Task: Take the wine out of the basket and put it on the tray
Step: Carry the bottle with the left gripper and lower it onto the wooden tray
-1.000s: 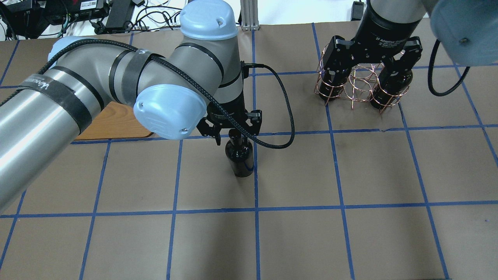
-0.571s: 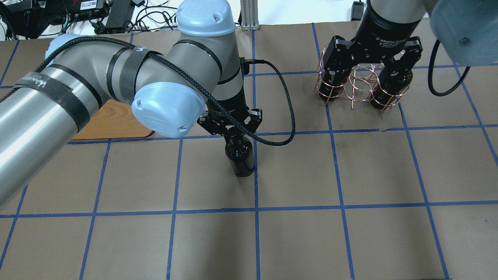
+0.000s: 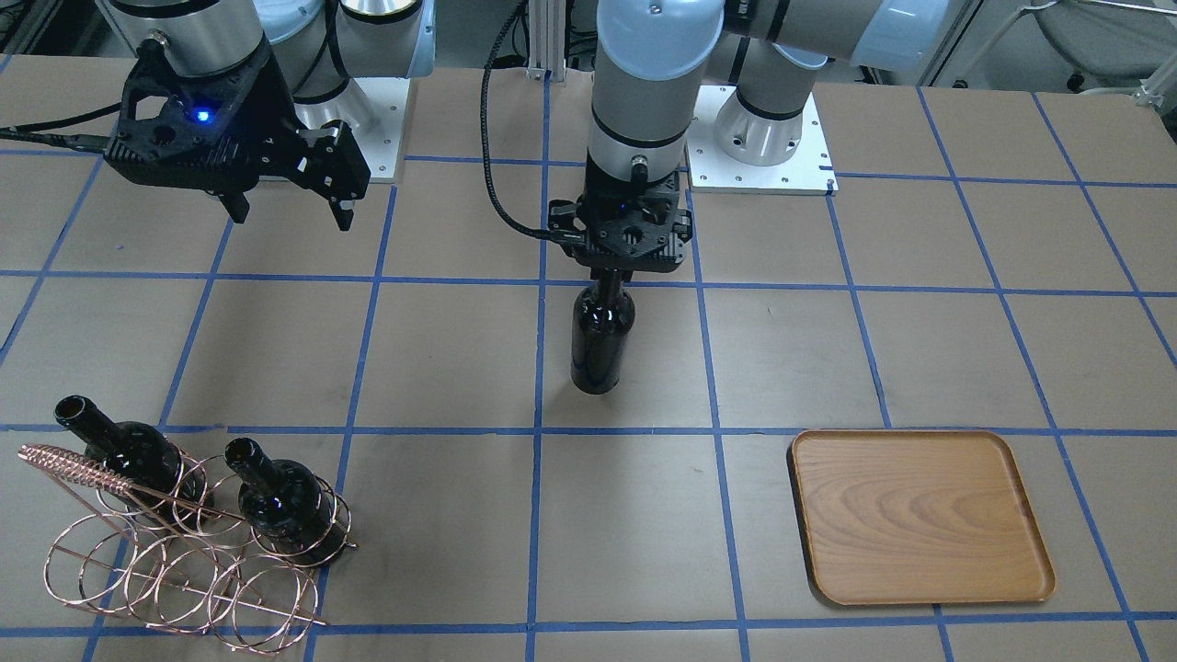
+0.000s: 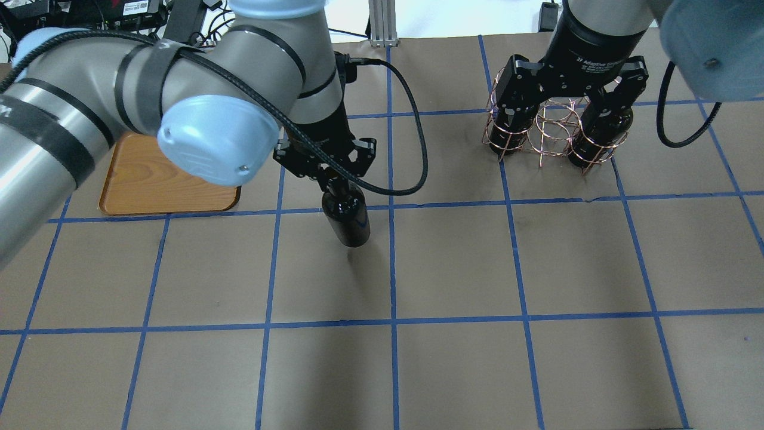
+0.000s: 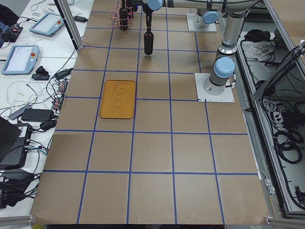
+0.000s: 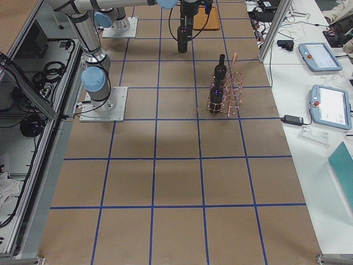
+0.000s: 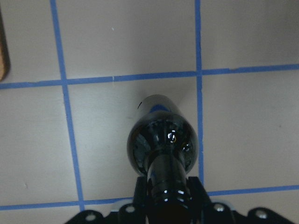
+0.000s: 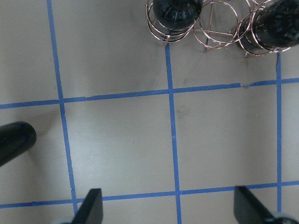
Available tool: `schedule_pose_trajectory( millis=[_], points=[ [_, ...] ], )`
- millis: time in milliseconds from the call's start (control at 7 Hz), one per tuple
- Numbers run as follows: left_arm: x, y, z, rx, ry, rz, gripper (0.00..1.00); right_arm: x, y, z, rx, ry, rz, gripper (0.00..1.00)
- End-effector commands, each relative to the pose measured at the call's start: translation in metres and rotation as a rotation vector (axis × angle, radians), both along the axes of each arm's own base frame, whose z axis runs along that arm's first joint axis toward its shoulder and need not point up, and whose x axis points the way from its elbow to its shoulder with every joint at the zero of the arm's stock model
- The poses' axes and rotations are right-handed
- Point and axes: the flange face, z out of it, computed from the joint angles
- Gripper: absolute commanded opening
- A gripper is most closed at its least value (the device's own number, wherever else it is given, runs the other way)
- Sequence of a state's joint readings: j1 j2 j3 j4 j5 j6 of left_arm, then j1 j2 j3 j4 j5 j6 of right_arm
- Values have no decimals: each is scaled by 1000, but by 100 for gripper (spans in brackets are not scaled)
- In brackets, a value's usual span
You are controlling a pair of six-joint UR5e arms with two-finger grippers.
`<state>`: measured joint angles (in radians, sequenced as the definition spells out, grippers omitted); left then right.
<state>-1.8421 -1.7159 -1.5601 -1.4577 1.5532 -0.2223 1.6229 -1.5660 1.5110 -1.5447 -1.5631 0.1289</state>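
Next, the left gripper releases the dark wine bottle upright on the middle of the empty wooden tray (image 3: 914, 512).
My left gripper (image 4: 327, 174) is shut on the neck of a dark wine bottle (image 4: 347, 221), which hangs upright near the table's middle; it seems just off the paper. It also shows in the front view (image 3: 602, 340) and the left wrist view (image 7: 161, 142). The wooden tray (image 4: 155, 185) lies empty to the bottle's left in the overhead view, and is in the front view (image 3: 919, 515) too. My right gripper (image 4: 561, 122) is open and empty over bare paper on the robot's side of the copper wire basket (image 4: 540, 156), which holds two more bottles (image 3: 129, 450) (image 3: 276, 496).
Brown paper with a blue tape grid covers the table (image 4: 453, 269). The robot bases (image 3: 763, 138) stand at the near edge. Cables and devices (image 4: 137, 18) lie beyond the far edge. Operator tablets (image 6: 320, 55) sit on a side bench.
My left arm has carried the bottle left and toward the far side, closer to the tray. My right arm and the basket have not moved.
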Motion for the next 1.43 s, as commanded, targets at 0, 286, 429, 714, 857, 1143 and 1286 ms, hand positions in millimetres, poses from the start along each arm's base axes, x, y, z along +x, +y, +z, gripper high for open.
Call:
schedule_pose_trajectory(
  millis=[0, 286, 429, 714, 857, 1143, 1286],
  points=[
    [87, -44, 37, -71, -17, 40, 0, 0, 0, -1, 1, 0, 0, 100],
    [193, -73, 43, -81, -25, -4, 0, 0, 0, -1, 3, 0, 0, 100],
    [242, -89, 30, -77, -29, -9, 0, 0, 0, -1, 3, 0, 0, 100],
    [306, -115, 14, -142, -56, 10, 0, 0, 0, -2, 4, -1, -1, 100],
    [335, -120, 2, -130, -56, 22, 0, 0, 0, -2, 4, -1, -1, 100],
    [361, -129, -13, -132, -64, -44, 0, 0, 0, -3, 6, -1, -1, 100],
    [365, -130, -13, -131, -64, -46, 0, 0, 0, -3, 6, -1, -1, 100]
  ],
)
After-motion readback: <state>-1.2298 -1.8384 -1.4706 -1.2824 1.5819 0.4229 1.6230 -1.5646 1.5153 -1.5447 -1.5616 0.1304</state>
